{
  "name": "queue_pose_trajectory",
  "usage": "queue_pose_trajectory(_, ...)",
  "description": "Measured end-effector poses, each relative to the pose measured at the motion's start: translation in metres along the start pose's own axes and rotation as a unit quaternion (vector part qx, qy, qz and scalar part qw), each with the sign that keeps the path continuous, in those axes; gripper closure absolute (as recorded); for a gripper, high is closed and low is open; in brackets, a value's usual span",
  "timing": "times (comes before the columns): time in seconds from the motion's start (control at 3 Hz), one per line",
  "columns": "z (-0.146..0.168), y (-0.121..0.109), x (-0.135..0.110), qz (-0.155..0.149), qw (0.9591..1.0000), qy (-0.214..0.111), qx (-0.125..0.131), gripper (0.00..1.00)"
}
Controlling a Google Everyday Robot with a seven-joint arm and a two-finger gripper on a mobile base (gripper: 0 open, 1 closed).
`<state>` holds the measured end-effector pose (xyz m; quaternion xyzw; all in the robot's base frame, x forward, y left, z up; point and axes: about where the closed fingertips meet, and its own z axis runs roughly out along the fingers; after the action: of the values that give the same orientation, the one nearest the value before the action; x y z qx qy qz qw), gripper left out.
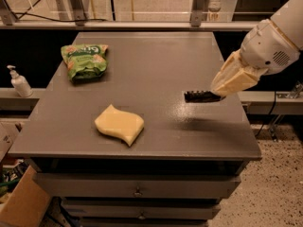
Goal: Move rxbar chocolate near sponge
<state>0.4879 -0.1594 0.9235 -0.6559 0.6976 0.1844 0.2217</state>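
My gripper is going to place the rxbar chocolate, now held a little above the tabletop. It will set it down on the table [159, 137] against the sponge's edge nearest my gripper.
The rxbar chocolate [199, 96] is a small flat black bar sticking out leftward from my gripper [216, 93] at the right side of the grey table [156, 56]. The gripper is shut on the bar's right end and holds it a little above the tabletop, with its shadow below. The sponge [119, 124] is pale yellow with wavy edges and lies near the table's front, well left of the bar. The arm comes in from the upper right.
A green crinkly snack bag [84, 60] lies at the table's back left. A white pump bottle [20, 82] stands on a ledge left of the table. Drawers are below the tabletop, and a cardboard box [21, 202] sits on the floor at lower left.
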Motion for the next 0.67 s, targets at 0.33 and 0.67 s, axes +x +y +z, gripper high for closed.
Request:
queue_pose_trajectory(0.33, 0.023, 0.026, -0.01, -0.02, 0.9995, -0.017, -0.02, 1.0)
queue_pose_trajectory(0.67, 0.054, 0.046, -0.015, -0.041, 0.9987, -0.003, -0.029, 1.0)
